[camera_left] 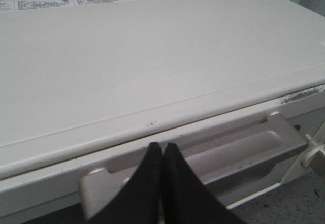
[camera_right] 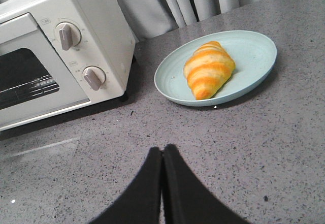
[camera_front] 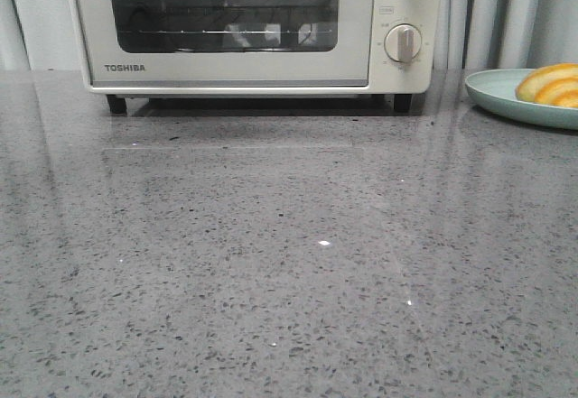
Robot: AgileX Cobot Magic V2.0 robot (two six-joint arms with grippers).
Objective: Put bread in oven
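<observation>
The robot's right gripper will close on the bread's narrow near end (camera_front: 565,94) (camera_right: 205,84), just past the thick middle, while the bread lies on the pale green plate.
The cream-white oven (camera_front: 235,28) stands at the back of the grey counter with its glass door closed. Seen from above, the oven (camera_left: 152,56) fills the left wrist view. My left gripper (camera_left: 162,147) is shut with nothing in it, its tips just over the door handle (camera_left: 213,158) at the oven's top front edge. The bread (camera_right: 208,69), golden-orange with pale stripes, lies on a pale green plate (camera_right: 254,51) to the right of the oven (camera_right: 56,51). Only part of the bread (camera_front: 551,85) shows at the front view's right edge. My right gripper (camera_right: 162,149) hangs shut and empty above bare counter, short of the plate. Neither gripper shows in the front view.
Two round knobs (camera_right: 66,35) sit on the oven's right side, one above the other. A wire rack (camera_front: 217,32) is visible behind the door glass. Pale curtains (camera_front: 506,10) hang behind the counter. The plate (camera_front: 497,91) sits near the counter's back right.
</observation>
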